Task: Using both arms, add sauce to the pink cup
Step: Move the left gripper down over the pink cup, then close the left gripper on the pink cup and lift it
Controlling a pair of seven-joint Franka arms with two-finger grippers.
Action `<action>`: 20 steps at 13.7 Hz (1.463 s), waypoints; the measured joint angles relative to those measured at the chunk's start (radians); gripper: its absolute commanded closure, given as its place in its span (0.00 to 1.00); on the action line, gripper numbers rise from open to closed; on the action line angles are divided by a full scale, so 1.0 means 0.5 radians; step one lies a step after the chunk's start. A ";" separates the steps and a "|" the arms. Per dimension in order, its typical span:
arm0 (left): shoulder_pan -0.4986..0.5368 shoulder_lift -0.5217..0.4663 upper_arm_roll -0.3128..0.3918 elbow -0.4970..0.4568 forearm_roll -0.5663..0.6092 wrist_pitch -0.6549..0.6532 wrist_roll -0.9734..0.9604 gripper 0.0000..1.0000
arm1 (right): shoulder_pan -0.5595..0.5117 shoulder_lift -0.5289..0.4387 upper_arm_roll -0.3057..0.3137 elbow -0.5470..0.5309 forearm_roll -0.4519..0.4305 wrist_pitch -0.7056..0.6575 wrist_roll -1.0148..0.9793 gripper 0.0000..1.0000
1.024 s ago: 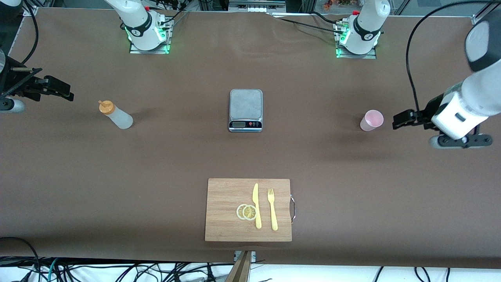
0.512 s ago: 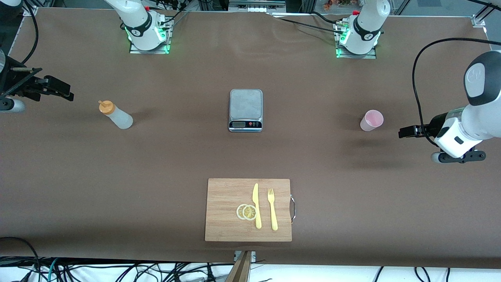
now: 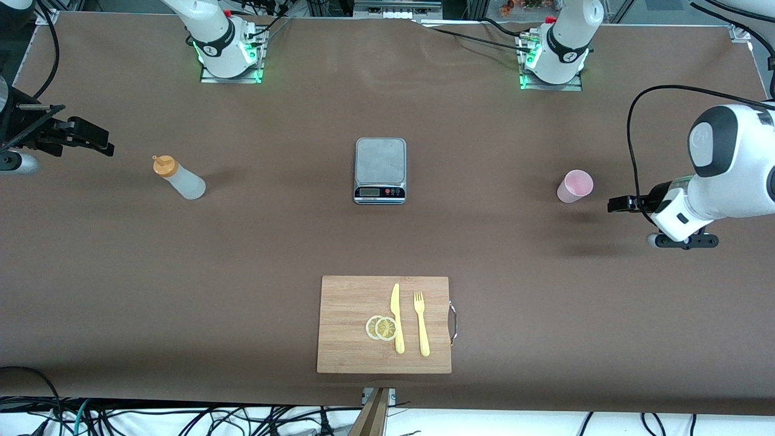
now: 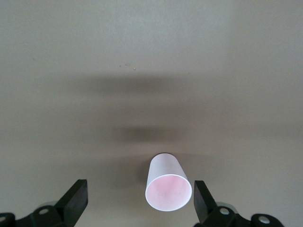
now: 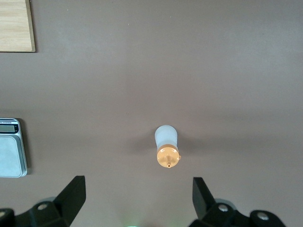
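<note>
Next, my left gripper grips the pink cup's rim [image 3: 588, 191] [image 4: 146, 196] on the side farther from the scale, with one finger inside the cup.
The sauce bottle [image 3: 179, 179], whitish with an orange nozzle cap, stands upright toward the right arm's end of the table. My right gripper [image 3: 103, 144] hovers open over the table edge at that end, well apart from the bottle. In the right wrist view the bottle [image 5: 167, 146] lies ahead of the open right gripper [image 5: 138, 194], off its centre line. The pink cup [image 3: 574, 186] stands upright toward the left arm's end. My left gripper [image 3: 614, 204] is open, a short gap from the cup. In the left wrist view the cup [image 4: 168, 187] sits near one finger [image 4: 201, 196] of the left gripper [image 4: 139, 198].
A grey kitchen scale [image 3: 379, 170] sits mid-table between the bottle and the cup. Nearer the front camera lies a wooden cutting board [image 3: 345, 351] with lemon slices [image 3: 381, 327], a yellow knife [image 3: 396, 318] and a fork [image 3: 421, 324]. The two arm bases stand along the table's edge farthest from the camera.
The left arm has swung its upper links down and in. Its gripper sank and shifted slightly nearer the front camera, staying beside the cup. The right arm has not moved.
</note>
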 measured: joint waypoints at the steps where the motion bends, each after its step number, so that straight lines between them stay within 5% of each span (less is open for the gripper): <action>1: 0.000 -0.023 0.002 -0.092 0.000 0.075 0.007 0.02 | 0.000 0.000 0.000 0.000 0.000 0.000 0.000 0.00; 8: -0.001 -0.192 -0.003 -0.698 0.000 0.606 0.019 0.02 | 0.000 0.000 0.000 0.000 0.000 0.000 0.000 0.00; 20: -0.031 -0.323 -0.011 -1.095 0.000 0.978 0.202 0.04 | 0.000 0.000 0.000 0.001 0.000 0.000 0.000 0.00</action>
